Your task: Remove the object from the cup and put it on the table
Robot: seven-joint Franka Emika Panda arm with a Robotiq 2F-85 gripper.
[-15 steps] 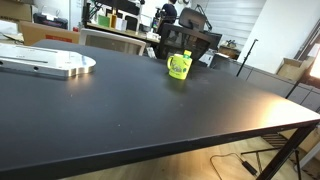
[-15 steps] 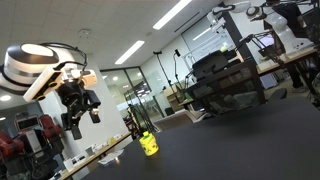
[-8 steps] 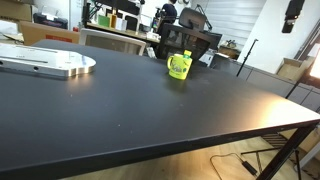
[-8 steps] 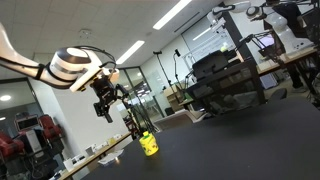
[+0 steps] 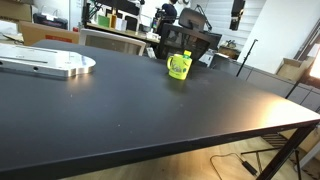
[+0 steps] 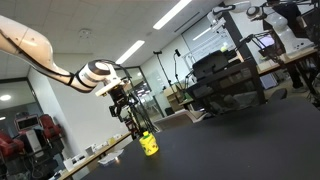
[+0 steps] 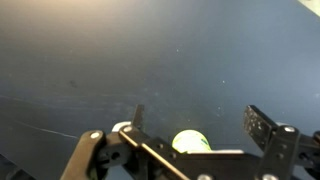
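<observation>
Next, I will move my gripper to the object's top end (image 5: 187, 54), which sticks out of the lime-green cup, and close it there.
The lime-green cup (image 5: 179, 67) stands upright on the black table (image 5: 150, 115) toward its far side. It also shows in an exterior view (image 6: 148, 146) and at the bottom of the wrist view (image 7: 190, 142). A green object (image 5: 186, 54) sticks out of the cup's top with its bright yellow end up. My gripper (image 6: 130, 108) is open and empty, hanging in the air above and a little to the side of the cup. Only its lower part shows at the top edge of an exterior view (image 5: 237, 12). In the wrist view its fingers (image 7: 200, 120) are spread, with the cup below them.
A flat long silver metal plate (image 5: 50, 64) lies at the table's far end, well away from the cup. Behind the table are desks, monitors and equipment (image 5: 190, 40). The table's front edge and a dark leg (image 5: 290, 150) are nearby.
The arm has swung in toward the cup. The gripper has come into an exterior view and moved from well aside of the cup to nearly over it. The cup has not moved.
</observation>
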